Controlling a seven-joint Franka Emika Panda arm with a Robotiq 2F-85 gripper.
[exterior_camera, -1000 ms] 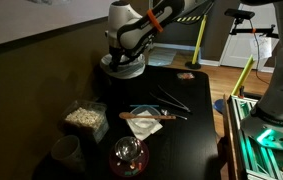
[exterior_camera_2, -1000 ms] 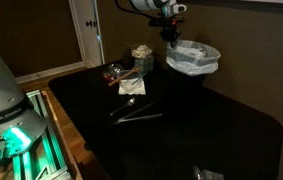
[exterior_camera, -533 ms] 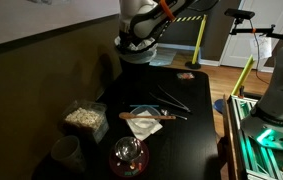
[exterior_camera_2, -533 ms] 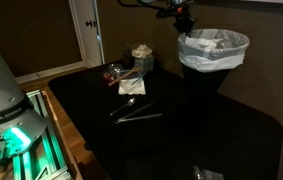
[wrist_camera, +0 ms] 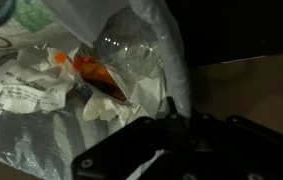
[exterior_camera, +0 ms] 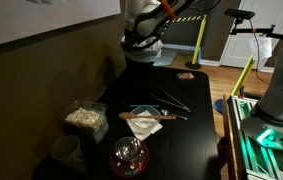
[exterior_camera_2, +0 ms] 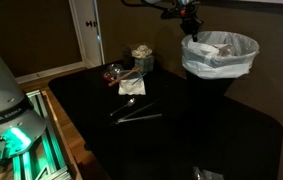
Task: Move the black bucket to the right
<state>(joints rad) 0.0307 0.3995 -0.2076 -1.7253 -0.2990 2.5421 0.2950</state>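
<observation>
My gripper is holding the black bucket. I should let go of it at the dark table's far end (exterior_camera: 158,66), straight behind the metal tongs.
The black bucket (exterior_camera_2: 219,62), round and dark with a whitish crinkled plastic liner around its rim, hangs above the back of the dark table; it also shows in an exterior view (exterior_camera: 141,50). My gripper (exterior_camera_2: 191,24) is shut on the bucket's rim at its near-left side and holds it up. In the wrist view the liner (wrist_camera: 131,30) is full of crumpled paper and clear plastic trash, and my gripper (wrist_camera: 171,108) pinches its edge. The bucket's dark body is hard to tell from the dark background.
On the table are a clear box of pale pieces (exterior_camera: 85,117), a small pale cup (exterior_camera: 66,150), a metal bowl on a red plate (exterior_camera: 129,155), a napkin with a utensil (exterior_camera: 141,122) and metal tongs (exterior_camera_2: 136,113). Green-lit equipment (exterior_camera: 271,135) stands beside the table.
The bucket has been lifted off the table in my gripper and carried up and along the back, toward the right in the view that shows the door.
</observation>
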